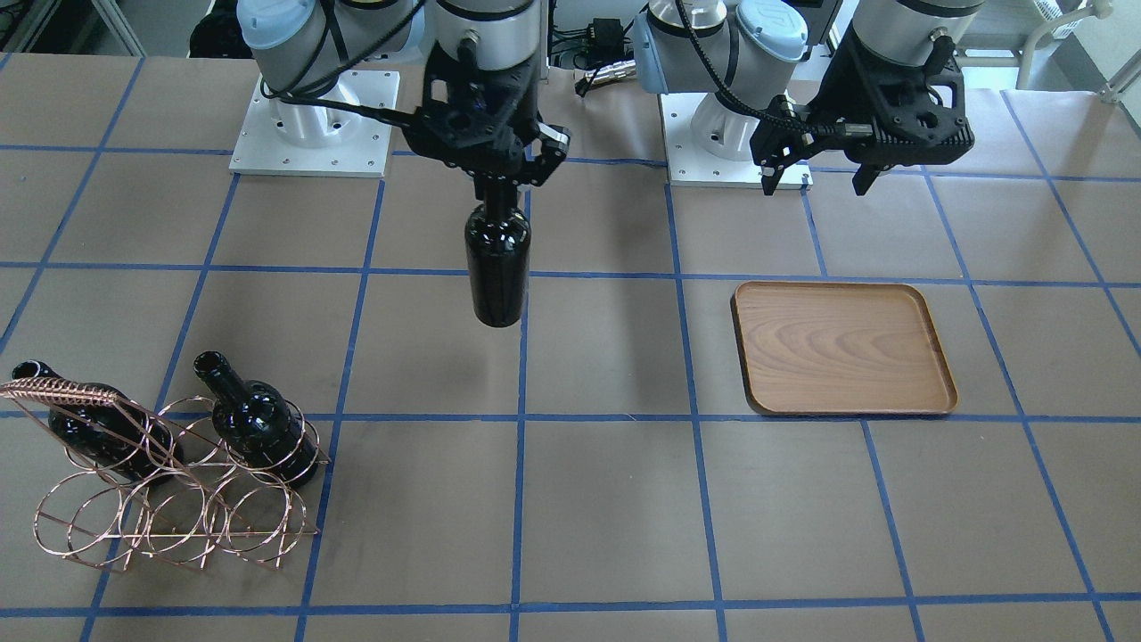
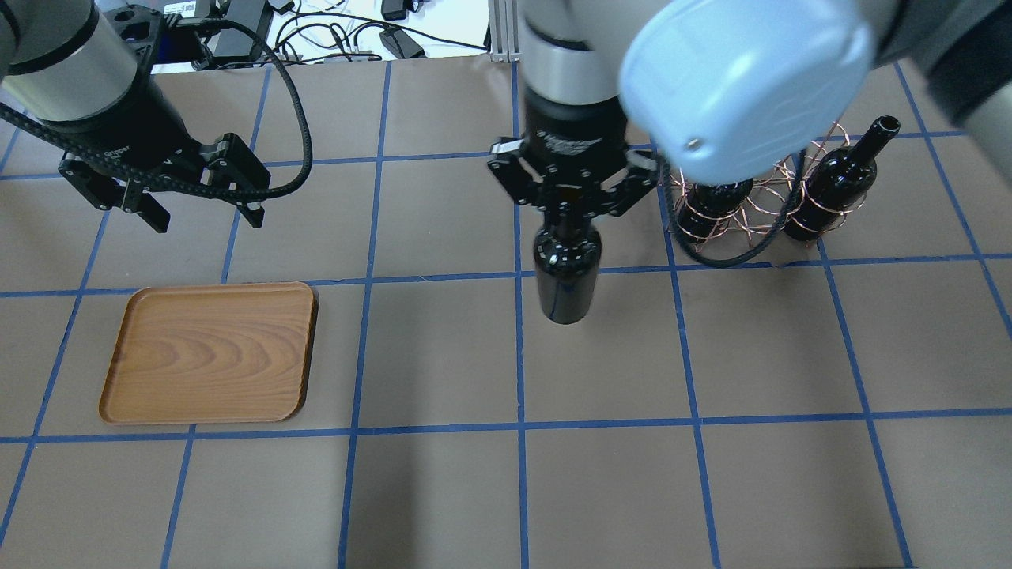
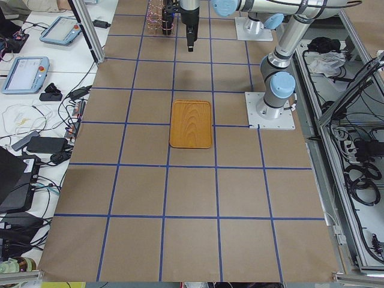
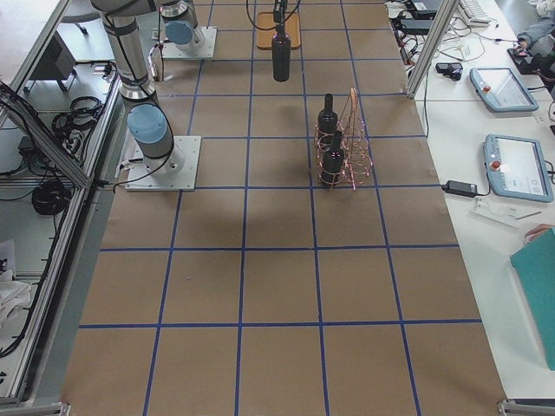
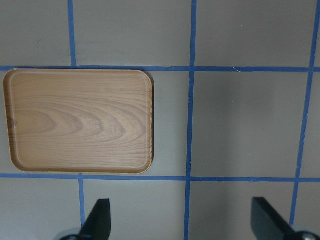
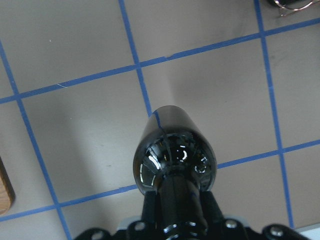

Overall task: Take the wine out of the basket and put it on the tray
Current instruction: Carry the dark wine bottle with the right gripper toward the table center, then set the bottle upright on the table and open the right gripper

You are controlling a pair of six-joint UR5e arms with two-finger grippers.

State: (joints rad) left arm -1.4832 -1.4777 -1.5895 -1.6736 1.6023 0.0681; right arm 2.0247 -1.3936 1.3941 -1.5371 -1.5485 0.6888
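Next, I should lower the wine bottle, still hanging above the table's middle, with my right gripper and only then let go, so it will stand on the table (image 1: 561,364) (image 6: 121,110) between the copper wire basket and the wooden tray.
My right gripper (image 1: 499,185) is shut on the neck of a near-black wine bottle (image 1: 497,264), which hangs upright above the table's middle; it also shows in the overhead view (image 2: 564,273) and the right wrist view (image 6: 172,155). Two more bottles (image 1: 258,423) lie in the copper wire basket (image 1: 169,499), seen in the overhead view (image 2: 747,209) behind my right arm. The wooden tray (image 1: 842,349) lies empty, also in the overhead view (image 2: 209,352) and the left wrist view (image 5: 80,120). My left gripper (image 1: 816,183) is open and empty, above the table behind the tray.
The table (image 2: 711,474) is brown with blue tape lines. The arm bases (image 1: 312,134) stand at the robot's edge. Cables and devices (image 2: 332,32) lie beyond the far edge. A corner of the tray (image 6: 4,192) shows in the right wrist view.
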